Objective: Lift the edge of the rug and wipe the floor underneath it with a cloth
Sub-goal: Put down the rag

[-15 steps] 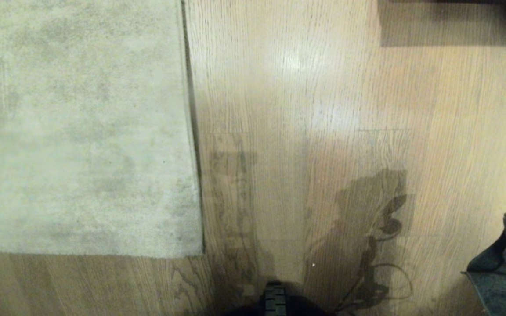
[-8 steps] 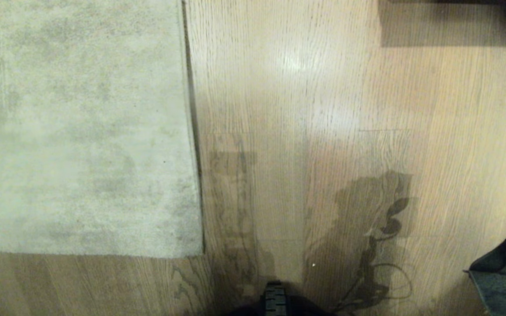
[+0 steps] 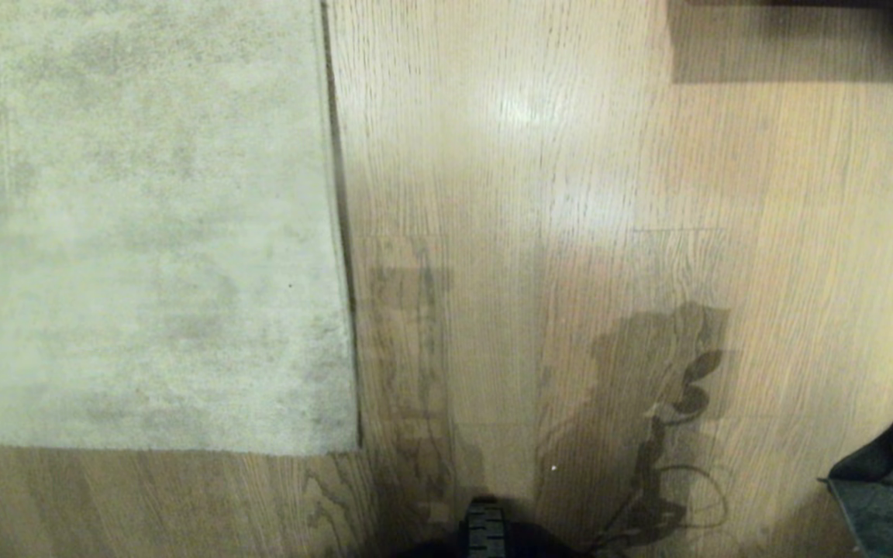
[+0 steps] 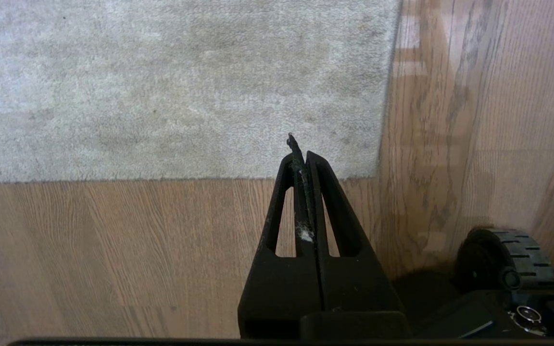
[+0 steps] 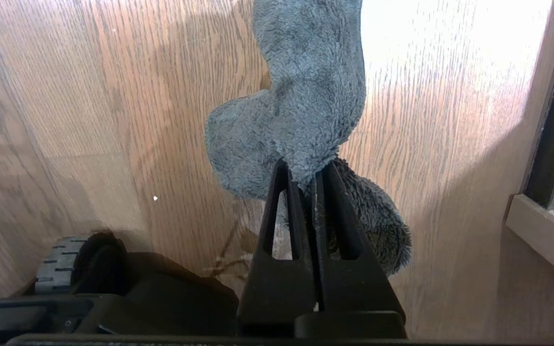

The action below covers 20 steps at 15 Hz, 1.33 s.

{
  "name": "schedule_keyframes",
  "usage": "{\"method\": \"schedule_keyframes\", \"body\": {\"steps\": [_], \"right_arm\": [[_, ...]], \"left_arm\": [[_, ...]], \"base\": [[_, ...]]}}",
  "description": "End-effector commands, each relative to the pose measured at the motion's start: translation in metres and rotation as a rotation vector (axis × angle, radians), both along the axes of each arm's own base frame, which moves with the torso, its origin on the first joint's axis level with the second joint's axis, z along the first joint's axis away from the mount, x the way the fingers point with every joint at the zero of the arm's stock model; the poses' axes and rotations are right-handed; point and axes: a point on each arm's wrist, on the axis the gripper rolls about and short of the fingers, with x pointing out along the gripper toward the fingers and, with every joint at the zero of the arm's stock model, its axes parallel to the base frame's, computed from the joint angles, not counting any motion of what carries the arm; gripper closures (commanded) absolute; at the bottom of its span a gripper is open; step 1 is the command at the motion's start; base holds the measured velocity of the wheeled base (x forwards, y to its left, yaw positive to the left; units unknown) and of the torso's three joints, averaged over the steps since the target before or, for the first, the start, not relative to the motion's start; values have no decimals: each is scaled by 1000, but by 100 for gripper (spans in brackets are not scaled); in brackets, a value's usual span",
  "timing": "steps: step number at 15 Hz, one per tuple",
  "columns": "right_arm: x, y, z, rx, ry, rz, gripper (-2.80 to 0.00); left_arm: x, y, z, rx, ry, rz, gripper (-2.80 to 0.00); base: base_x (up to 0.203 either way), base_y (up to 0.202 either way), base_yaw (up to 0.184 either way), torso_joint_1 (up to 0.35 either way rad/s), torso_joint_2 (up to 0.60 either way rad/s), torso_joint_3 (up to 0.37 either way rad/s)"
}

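The robot's right gripper should release the grey-teal cloth on the bare floor (image 3: 807,234) a little short of the dark block.
The pale grey-beige rug (image 3: 144,232) lies flat on the left of the wood-plank floor (image 3: 570,194). The rug edge (image 3: 340,232) runs straight down to a square corner (image 3: 355,448). In the left wrist view my left gripper (image 4: 301,156) is shut on a thin dark strip. It hovers above the floor (image 4: 113,250) just short of the rug (image 4: 176,86), near its corner (image 4: 378,174). My right gripper (image 5: 303,174) is shut on the grey-teal cloth (image 5: 306,86), which hangs above bare floor (image 5: 113,96). The head view shows only a part of the cloth (image 3: 892,480) at the lower right, and neither gripper.
A dark block (image 3: 803,39) sits at the far right. A pale wooden ledge with a dark frame (image 5: 546,230) stands close to the right gripper. The base's wheels (image 4: 508,259) (image 5: 60,262) show below the arms, and the front wheel (image 3: 485,531) at the near edge.
In the head view the visible part of the cloth has sunk slightly toward the lower right corner. The rug and floor look the same.
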Motion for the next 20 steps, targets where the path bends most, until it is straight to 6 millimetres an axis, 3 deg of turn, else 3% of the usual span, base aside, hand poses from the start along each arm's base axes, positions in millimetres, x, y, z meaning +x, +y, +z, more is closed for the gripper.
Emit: {"method": "schedule_keyframes", "body": {"steps": [1,3,6,10,14,16,20], "right_arm": [[0,0,0,2,1,1,0],[5,0,2,9,62,-11,0],[33,0,16,20,234,-9,0],[98,1,44,33,299,47,0],[170,0,90,86,185,46,0],[196,-11,105,118,145,-10,0],[239,-33,111,132,100,-93,0]], "left_arm": [[0,0,0,-1,1,0,0],[0,0,0,0,1,0,0],[0,0,0,-1,1,0,0],[0,0,0,-1,1,0,0],[0,0,0,-1,0,0,0],[0,0,0,-1,1,0,0],[0,0,0,-1,0,0,0]], "base": [[0,0,0,0,0,0],[0,0,0,0,0,0],[0,0,0,0,0,0],[0,0,0,0,0,0],[0,0,0,0,0,0],[0,0,0,0,0,0],[0,0,0,0,0,0]]}}
